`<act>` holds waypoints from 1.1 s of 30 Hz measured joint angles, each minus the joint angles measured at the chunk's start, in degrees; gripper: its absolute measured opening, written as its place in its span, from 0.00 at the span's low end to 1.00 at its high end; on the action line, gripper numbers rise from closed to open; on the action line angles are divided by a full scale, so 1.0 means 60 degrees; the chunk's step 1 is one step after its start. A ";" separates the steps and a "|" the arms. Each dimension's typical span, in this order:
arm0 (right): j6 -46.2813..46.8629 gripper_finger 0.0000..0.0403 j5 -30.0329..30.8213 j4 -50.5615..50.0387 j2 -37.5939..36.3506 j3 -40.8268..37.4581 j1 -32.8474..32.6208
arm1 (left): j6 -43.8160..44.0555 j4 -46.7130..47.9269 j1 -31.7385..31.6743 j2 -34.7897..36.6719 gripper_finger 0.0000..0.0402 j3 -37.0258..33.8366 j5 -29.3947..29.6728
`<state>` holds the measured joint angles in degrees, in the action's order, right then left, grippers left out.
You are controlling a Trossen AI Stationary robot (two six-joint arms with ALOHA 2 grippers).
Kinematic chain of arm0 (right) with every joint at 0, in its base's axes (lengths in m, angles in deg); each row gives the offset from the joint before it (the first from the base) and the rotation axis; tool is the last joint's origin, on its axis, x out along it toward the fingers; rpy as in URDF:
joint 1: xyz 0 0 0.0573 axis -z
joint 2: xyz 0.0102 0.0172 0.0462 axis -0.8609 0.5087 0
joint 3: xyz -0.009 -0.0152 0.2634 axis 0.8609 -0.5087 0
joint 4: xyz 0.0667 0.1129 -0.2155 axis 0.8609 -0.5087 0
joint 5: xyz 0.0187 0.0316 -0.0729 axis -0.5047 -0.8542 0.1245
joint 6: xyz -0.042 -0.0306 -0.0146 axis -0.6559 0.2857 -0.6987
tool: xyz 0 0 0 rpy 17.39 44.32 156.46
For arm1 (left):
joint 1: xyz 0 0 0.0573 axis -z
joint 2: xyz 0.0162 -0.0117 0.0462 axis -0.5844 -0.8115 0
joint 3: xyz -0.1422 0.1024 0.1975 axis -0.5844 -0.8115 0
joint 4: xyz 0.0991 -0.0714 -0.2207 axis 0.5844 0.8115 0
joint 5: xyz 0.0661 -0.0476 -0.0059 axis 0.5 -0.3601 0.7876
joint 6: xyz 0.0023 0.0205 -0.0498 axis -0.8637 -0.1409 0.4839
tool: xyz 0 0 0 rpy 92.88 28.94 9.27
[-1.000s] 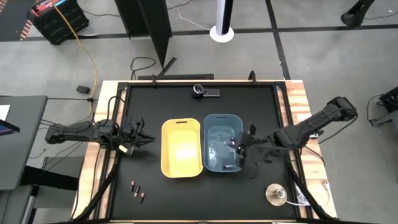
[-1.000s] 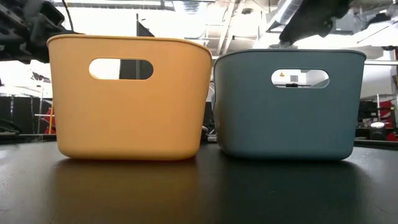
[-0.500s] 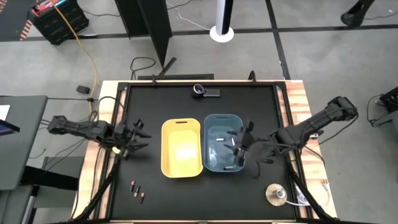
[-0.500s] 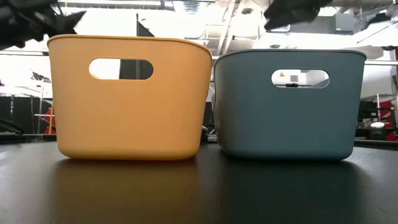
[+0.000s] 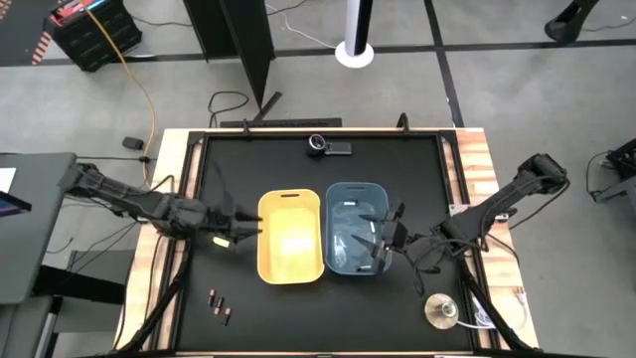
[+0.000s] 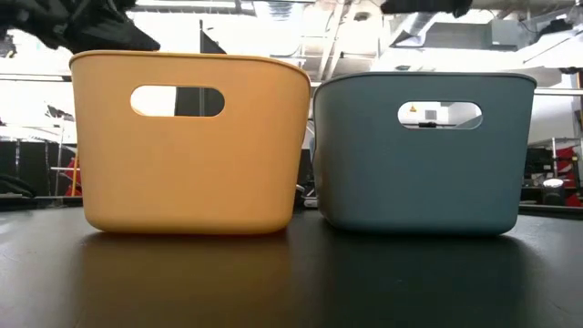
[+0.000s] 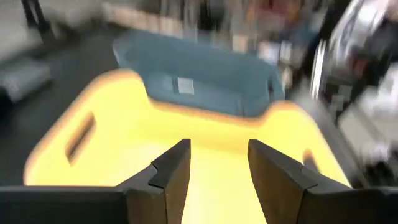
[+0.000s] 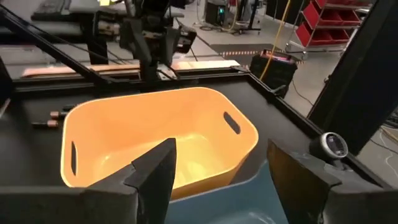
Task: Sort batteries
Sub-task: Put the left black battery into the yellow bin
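Note:
Next, I grip the battery farthest from the table's front edge by that battery's black body [image 5: 211,299] with my left gripper.
Three dark batteries [image 5: 219,305] lie side by side on the black table near its front left; the right wrist view shows them [image 8: 53,117] beyond the yellow bin. The yellow bin [image 5: 293,249] and the blue bin [image 5: 343,194] stand side by side mid-table. My left gripper [image 5: 248,231] hovers open at the yellow bin's left rim, nothing between its fingers [image 7: 217,146]. My right gripper [image 5: 376,239] hangs open over the right part of the blue bin, also with nothing in it [image 8: 221,146]. Pale streaks show inside the blue bin; I cannot tell what they are.
A round silver disc [image 5: 442,310] lies at the front right. A small dark camera-like device [image 5: 320,145] sits at the table's far edge. In the low view the yellow bin [image 6: 187,146] and blue bin [image 6: 424,155] fill the scene. Wooden rails edge the table.
My left gripper has travelled from the table's left side toward the right, up to the yellow bin's left rim. My right gripper has stayed over the blue bin and risen, nearly leaving the top of the low view.

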<state>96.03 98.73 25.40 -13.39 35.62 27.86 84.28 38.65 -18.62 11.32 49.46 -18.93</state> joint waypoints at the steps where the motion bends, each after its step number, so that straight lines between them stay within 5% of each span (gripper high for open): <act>1: -0.0004 0.66 0.0001 0.0315 0.0076 -0.0204 -0.0031 | 0.0241 0.0790 0.0105 -0.0354 0.38 0.0460 -0.0077; 9: -0.0042 0.66 0.0008 0.0853 0.0219 -0.0673 0.0108 | 0.3398 0.6869 0.1491 -0.2712 0.32 0.4032 -0.0401; 14: -0.0308 0.66 0.0005 0.0948 0.0201 -0.0673 0.0059 | 0.6667 0.9283 0.2590 -0.3665 0.31 0.5025 -0.0503; 21: -0.0703 0.66 0.0005 0.0933 0.0194 -0.0673 0.0072 | 1.1017 0.9586 0.4313 -0.5066 0.31 0.5034 -0.2009; 33: -0.1297 0.66 0.0005 0.1015 0.0164 -0.0673 0.0228 | 1.6142 0.9237 0.5780 -0.7253 0.33 0.5034 -0.4352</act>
<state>88.24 98.76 31.50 -12.41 31.59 29.23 181.13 94.08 16.06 -32.20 79.67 -45.04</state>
